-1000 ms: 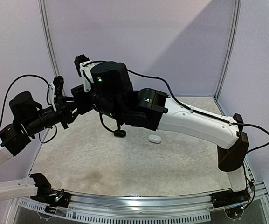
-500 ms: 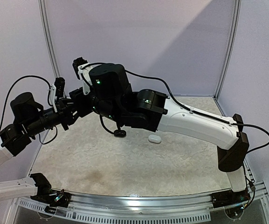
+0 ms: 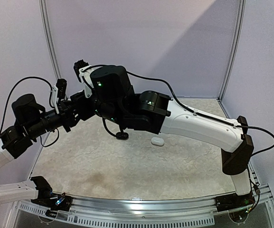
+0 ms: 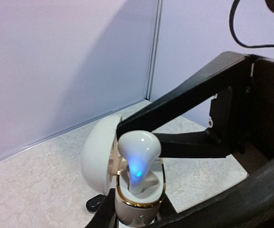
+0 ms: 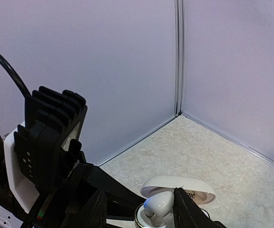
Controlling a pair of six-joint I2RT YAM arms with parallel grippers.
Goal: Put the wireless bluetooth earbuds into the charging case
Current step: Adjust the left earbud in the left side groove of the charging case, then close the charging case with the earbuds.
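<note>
Next, I set the white charging case down on my left gripper's side of the small black case (image 3: 94, 147), a little nearer the front.
My left gripper (image 4: 137, 217) is shut on a white charging case (image 4: 139, 202) with a gold rim, and holds it above the table with its lid (image 4: 98, 154) swung open. One white earbud (image 4: 137, 148) stands stem-down in the case well, and a blue light glows on it. My right gripper (image 5: 140, 200) straddles this earbud (image 5: 158, 205) with its jaws apart. The right finger sits next to the bud; the left finger stands well clear. In the top view both grippers meet left (image 3: 77, 108) of centre, and the case is hidden there.
A small black case (image 3: 122, 136) and a white oval case (image 3: 157, 141) lie on the pale mat at mid-table. The same black case (image 4: 95, 204) shows below the held one. Enclosure walls and a corner post (image 5: 178, 57) stand close behind.
The right gripper's jaws have spread apart around the earbud. Both arms have sunk slightly. The left gripper keeps its hold on the case.
</note>
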